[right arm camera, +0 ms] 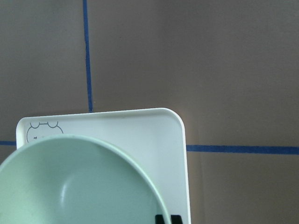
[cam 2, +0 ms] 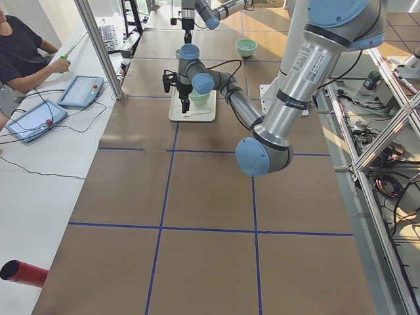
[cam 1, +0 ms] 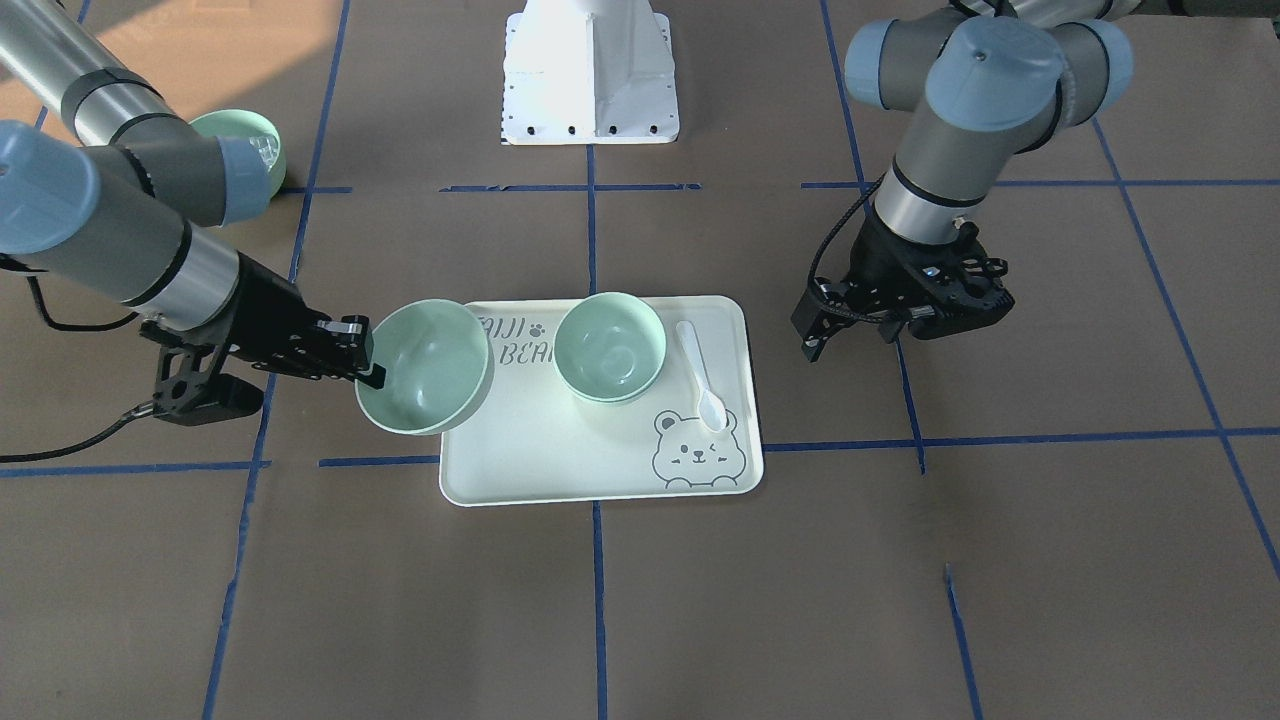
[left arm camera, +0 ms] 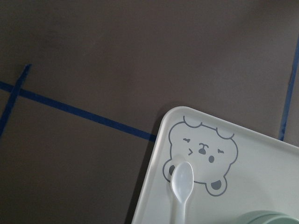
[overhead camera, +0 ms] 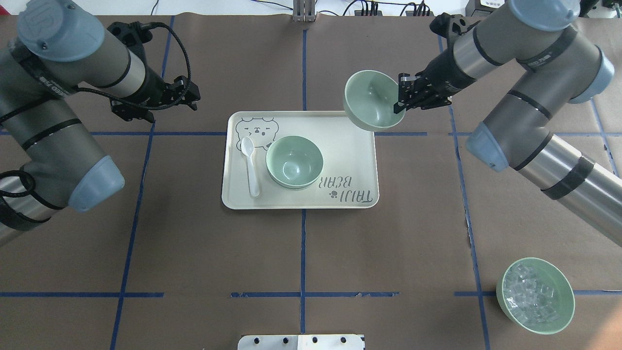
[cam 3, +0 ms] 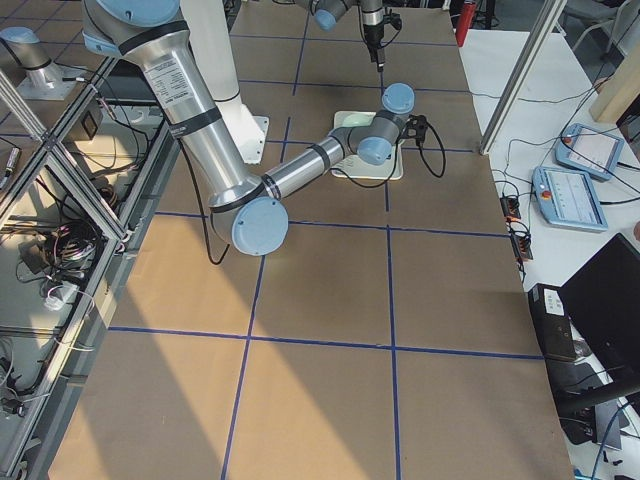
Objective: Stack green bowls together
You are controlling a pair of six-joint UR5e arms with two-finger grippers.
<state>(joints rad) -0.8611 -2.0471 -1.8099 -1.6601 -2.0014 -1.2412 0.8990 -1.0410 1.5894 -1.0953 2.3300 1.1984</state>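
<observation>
I should use my right gripper to set the pale green bowl inside the green bowl (cam 1: 608, 346) next to the white spoon.
My right gripper (overhead camera: 402, 97) is shut on the rim of one pale green bowl (overhead camera: 371, 107) and holds it tilted in the air over the far right corner of the cream tray (overhead camera: 340, 146). In the front view the right gripper (cam 1: 362, 358) and this bowl (cam 1: 425, 368) are at the tray's left end. The bowl also covers the lower left of the right wrist view (right arm camera: 79, 186). Another green bowl (overhead camera: 294, 162) stands upright in the middle of the tray; a second rim line under its edge suggests two nested bowls. My left gripper (overhead camera: 167, 107) hangs open and empty beyond the tray's left end.
A white spoon (overhead camera: 250, 165) lies on the tray beside the bear drawing. A green bowl of clear cubes (overhead camera: 534, 295) stands near the front right of the table. The robot base (cam 1: 590, 70) is at the near edge. Blue tape lines cross the brown table.
</observation>
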